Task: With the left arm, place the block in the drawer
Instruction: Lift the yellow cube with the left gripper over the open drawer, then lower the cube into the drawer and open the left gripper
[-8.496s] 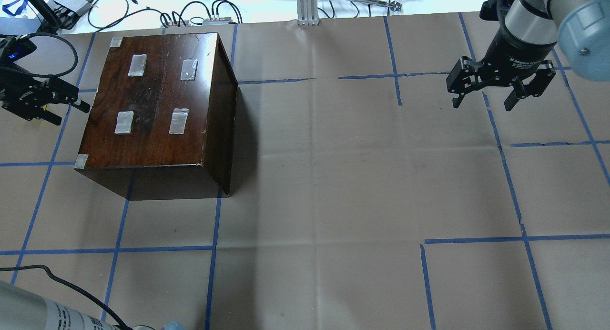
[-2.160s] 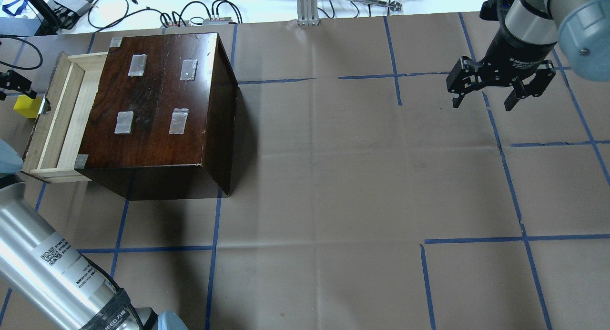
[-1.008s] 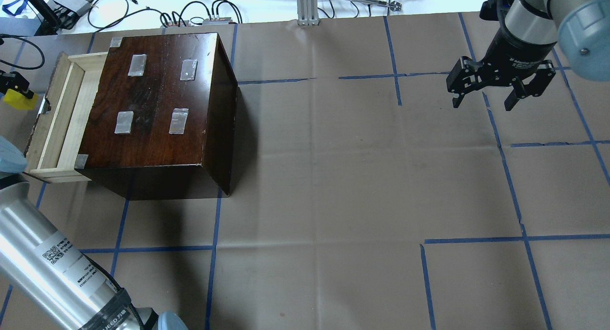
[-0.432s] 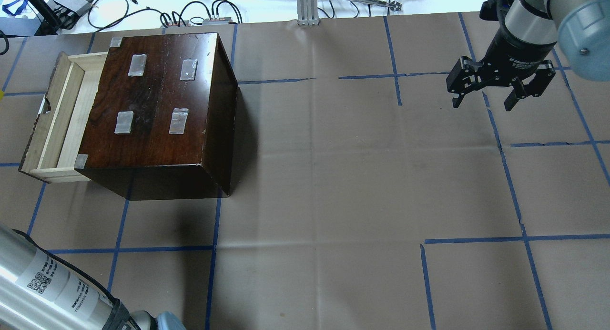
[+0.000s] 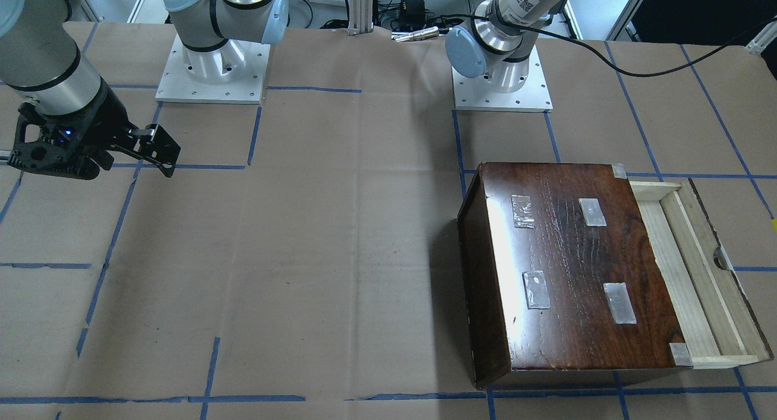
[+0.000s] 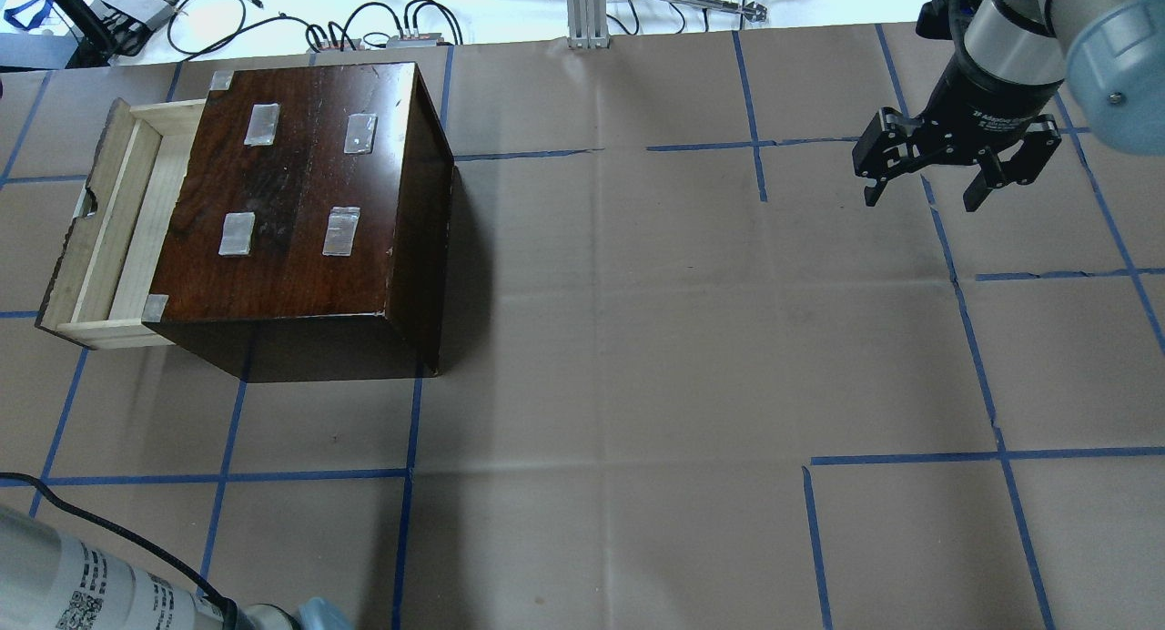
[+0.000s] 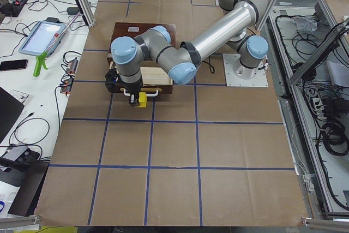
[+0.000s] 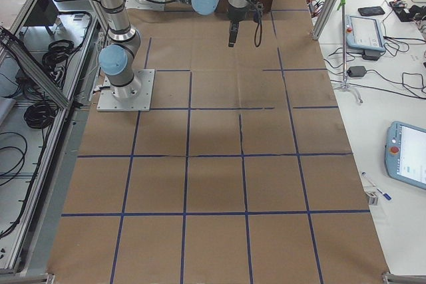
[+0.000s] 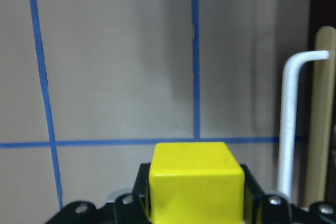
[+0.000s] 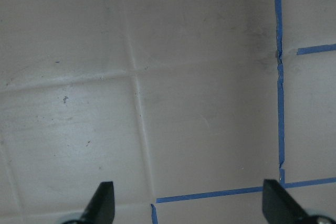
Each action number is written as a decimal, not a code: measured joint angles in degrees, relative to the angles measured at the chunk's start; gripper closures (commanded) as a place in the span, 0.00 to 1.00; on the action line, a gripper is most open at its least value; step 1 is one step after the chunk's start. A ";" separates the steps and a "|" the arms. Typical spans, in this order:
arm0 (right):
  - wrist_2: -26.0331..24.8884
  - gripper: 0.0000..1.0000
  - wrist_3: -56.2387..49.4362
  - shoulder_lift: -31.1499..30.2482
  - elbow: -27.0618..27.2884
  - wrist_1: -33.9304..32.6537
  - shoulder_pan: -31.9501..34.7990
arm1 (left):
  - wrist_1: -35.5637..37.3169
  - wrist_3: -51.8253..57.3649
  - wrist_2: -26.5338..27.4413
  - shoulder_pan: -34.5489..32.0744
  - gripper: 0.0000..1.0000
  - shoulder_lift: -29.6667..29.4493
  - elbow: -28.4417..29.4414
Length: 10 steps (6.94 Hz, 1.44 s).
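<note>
Next, my left gripper releases the yellow block on the pale drawer's bottom (image 5: 666,241), toward the end of the drawer nearer the white base plates.
My left gripper (image 9: 195,205) is shut on the yellow block (image 9: 195,179), which fills the bottom of the left wrist view above brown paper. In the exterior left view the left gripper (image 7: 134,97) holds the block (image 7: 142,100) just outside the drawer's (image 7: 155,76) front. The pale wood drawer (image 6: 102,220) stands pulled out of the dark-brown box (image 6: 300,193) and looks empty; it also shows in the front-facing view (image 5: 698,268). The left gripper is outside the overhead view. My right gripper (image 6: 926,188) is open and empty, far off to the right.
Brown paper with blue tape lines (image 6: 637,339) covers the table. A white bent rod (image 9: 286,129) and a pale wood edge (image 9: 320,108) stand at the right of the left wrist view. Cables and devices (image 6: 273,20) lie beyond the table's far edge.
The drawer, shut 8.5 s ago, is pulled out. My left gripper closed on the block beside the drawer front and carried it out past the overhead view's left edge. The right arm has not moved.
</note>
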 measured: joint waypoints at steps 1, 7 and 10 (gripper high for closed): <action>0.00 0.00 -0.02 0.00 -0.02 0.00 0.00 | 0.27 -2.76 -0.29 -1.54 0.62 3.82 -4.50; 0.00 0.00 -0.04 0.00 -0.02 0.00 0.00 | 2.45 -16.57 -0.50 -11.50 0.62 9.25 -14.43; 0.00 0.00 -0.05 0.02 0.00 0.00 0.00 | 7.14 -16.31 -0.59 -11.48 0.56 6.71 -15.88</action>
